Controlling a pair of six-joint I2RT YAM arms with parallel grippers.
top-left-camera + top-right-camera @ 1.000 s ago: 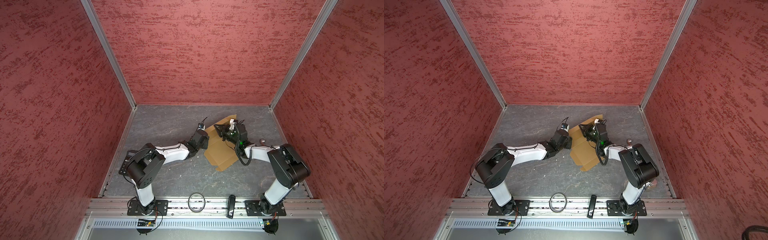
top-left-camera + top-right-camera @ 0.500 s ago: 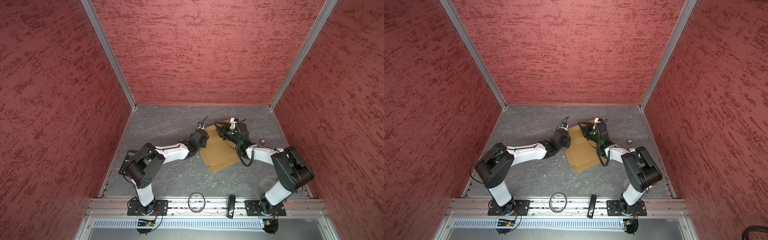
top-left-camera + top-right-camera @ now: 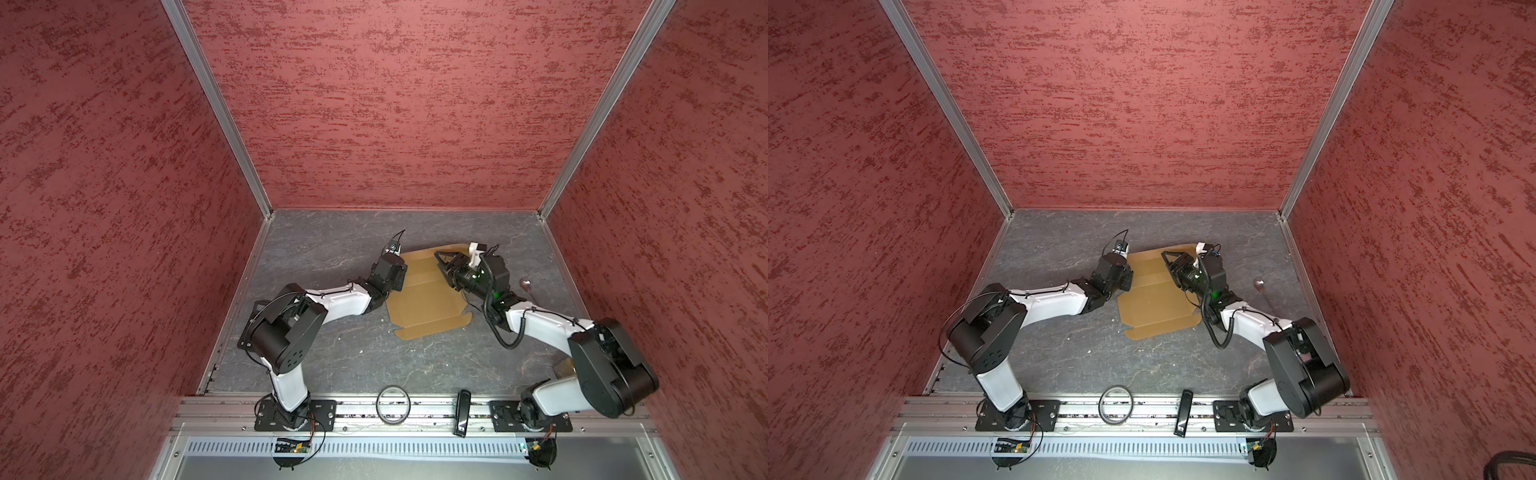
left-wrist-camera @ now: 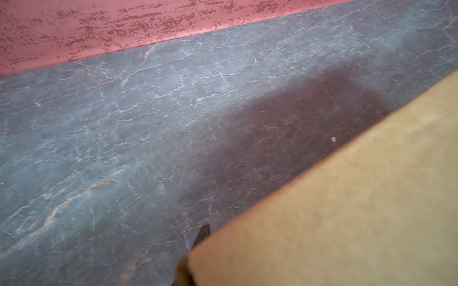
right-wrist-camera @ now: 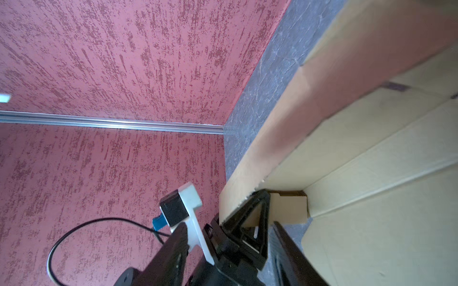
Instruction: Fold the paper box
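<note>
The paper box's raised far flap is beyond my right gripper's open fingers; it should move along and take the flap's end [image 3: 409, 259] beside my left gripper.
The paper box [image 3: 424, 303] [image 3: 1154, 307] is a tan cardboard sheet lying mostly flat on the grey table between both arms. My left gripper [image 3: 400, 276] [image 3: 1128, 276] sits at its left edge. In the left wrist view the cardboard [image 4: 347, 198] covers the jaws and only one dark fingertip [image 4: 203, 234] peeks out beside it. My right gripper [image 3: 441, 266] [image 3: 1169, 262] [image 5: 270, 213] is at the sheet's far right corner, open, holding nothing. A raised far flap [image 5: 285, 118] stands against one of its fingers [image 5: 256, 218].
A metal spoon [image 3: 525, 284] [image 3: 1259, 284] lies on the table right of the right wrist. On the front rail sit a black ring [image 3: 393, 404] and a black bar-shaped device [image 3: 462, 411]. Red textured walls [image 3: 395, 104] enclose the table on three sides.
The right gripper has opened and let go of the cardboard. The sheet, tilted up a second ago, has dropped flatter and turned slightly. The left gripper has stayed at the left edge.
</note>
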